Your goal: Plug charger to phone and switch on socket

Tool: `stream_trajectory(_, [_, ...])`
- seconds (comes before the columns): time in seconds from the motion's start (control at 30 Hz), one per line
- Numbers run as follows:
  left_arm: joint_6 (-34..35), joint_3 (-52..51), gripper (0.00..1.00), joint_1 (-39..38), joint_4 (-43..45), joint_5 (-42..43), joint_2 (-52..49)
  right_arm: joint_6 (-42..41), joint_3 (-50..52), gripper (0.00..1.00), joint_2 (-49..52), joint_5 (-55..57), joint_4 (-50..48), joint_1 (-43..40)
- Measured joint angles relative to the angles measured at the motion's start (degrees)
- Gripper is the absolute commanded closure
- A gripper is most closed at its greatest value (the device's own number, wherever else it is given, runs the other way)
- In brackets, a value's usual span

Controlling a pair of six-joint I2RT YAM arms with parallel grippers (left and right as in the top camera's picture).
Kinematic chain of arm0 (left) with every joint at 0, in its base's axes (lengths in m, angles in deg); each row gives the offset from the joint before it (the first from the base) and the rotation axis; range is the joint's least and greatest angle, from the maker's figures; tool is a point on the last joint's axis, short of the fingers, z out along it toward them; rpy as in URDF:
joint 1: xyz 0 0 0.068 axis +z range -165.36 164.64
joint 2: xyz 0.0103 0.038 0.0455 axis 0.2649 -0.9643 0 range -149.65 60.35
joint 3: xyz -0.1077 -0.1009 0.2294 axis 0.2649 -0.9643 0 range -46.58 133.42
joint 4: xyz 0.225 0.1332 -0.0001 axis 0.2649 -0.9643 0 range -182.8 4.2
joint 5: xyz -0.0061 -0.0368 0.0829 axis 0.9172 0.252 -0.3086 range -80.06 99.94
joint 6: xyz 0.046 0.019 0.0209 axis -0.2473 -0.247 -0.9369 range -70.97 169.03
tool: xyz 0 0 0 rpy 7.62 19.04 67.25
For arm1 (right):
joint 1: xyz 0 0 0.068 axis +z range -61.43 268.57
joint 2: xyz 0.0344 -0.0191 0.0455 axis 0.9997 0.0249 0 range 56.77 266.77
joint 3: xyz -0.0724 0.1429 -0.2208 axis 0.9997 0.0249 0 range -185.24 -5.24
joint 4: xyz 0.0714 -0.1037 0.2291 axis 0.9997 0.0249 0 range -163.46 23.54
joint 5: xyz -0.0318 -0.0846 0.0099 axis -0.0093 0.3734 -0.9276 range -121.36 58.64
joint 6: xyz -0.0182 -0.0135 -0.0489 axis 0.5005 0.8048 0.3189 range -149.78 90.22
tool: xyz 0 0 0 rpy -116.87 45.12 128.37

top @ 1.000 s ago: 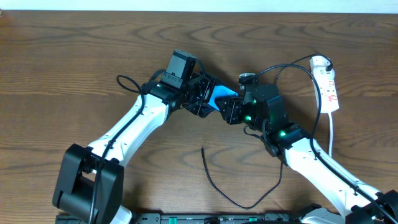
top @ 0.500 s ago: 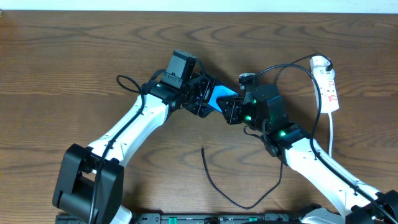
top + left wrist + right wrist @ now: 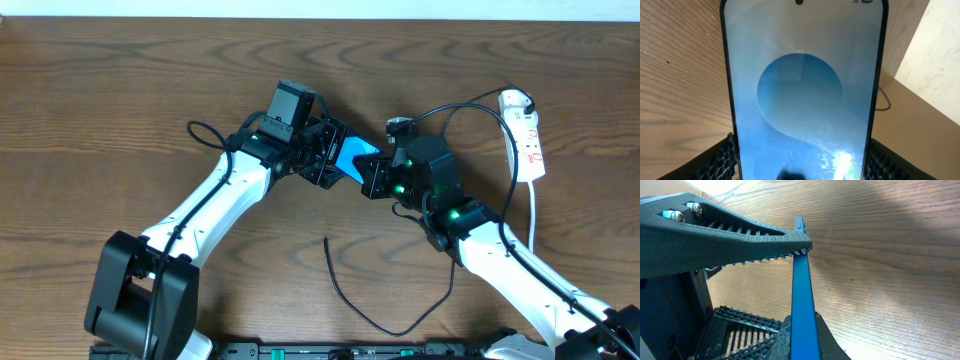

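Note:
My left gripper is across the phone's long edges, beside my right gripper. It should open, pull away and pinch the phone's top end (image 3: 801, 11) across screen and back.
The phone (image 3: 352, 155), its screen bright blue, is held above the table between both arms. My left gripper (image 3: 333, 160) is shut on the phone across its width. The left wrist view shows the phone (image 3: 800, 95) filling the frame, with ribbed fingers (image 3: 722, 159) on both long edges. My right gripper (image 3: 373, 173) is shut on the phone's near end. Seen edge-on in the right wrist view, the phone (image 3: 802, 290) is clamped flat between the right gripper (image 3: 802, 337). The charger (image 3: 345, 297) lies loose on the table below, its free tip lying apart from the phone. The socket (image 3: 529, 135) lies at the far right.
A black lead (image 3: 455, 112) arcs from the socket toward the right arm. The socket's white cord (image 3: 534, 215) runs down the right side. The left arm's ribbed finger (image 3: 725, 235) crosses the top left of the right wrist view.
My right gripper's jaws have closed onto the phone. The arms, the phone and the charger stay where they were.

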Motion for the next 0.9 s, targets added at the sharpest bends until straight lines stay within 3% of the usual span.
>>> stream_trajectory(0.1, [0.0, 0.0, 0.92, 0.0, 0.0, 0.0, 0.0, 0.2, 0.0, 0.99, 0.0, 0.0, 0.0, 0.0])
stream_trajectory(0.13, [0.0, 0.0, 0.86, 0.0, 0.0, 0.0, 0.0, 0.2, 0.0, 0.99, 0.0, 0.0, 0.0, 0.0])
stream_trajectory(0.3, [0.0, 0.0, 0.21, 0.0, 0.0, 0.0, 0.0, 0.6, 0.0, 0.99, 0.0, 0.1, 0.2, 0.0])
stream_trajectory(0.37, [-0.4, 0.0, 0.1, 0.0, 0.0, 0.0, 0.0, 0.9, 0.0, 0.99, 0.0, 0.4, 0.5, 0.0])
stream_trajectory(0.7, [-4.4, 0.0, 0.07, 0.1, 0.3, 0.1, 0.1, 0.9, 0.0, 0.99, 0.4, 3.5, 2.6, -0.5])
stream_trajectory(0.9, [-6.8, 0.0, 0.07, 1.4, 0.4, 2.6, 0.1, 0.1, 0.0, 0.99, 0.4, 3.1, 2.6, -4.8])
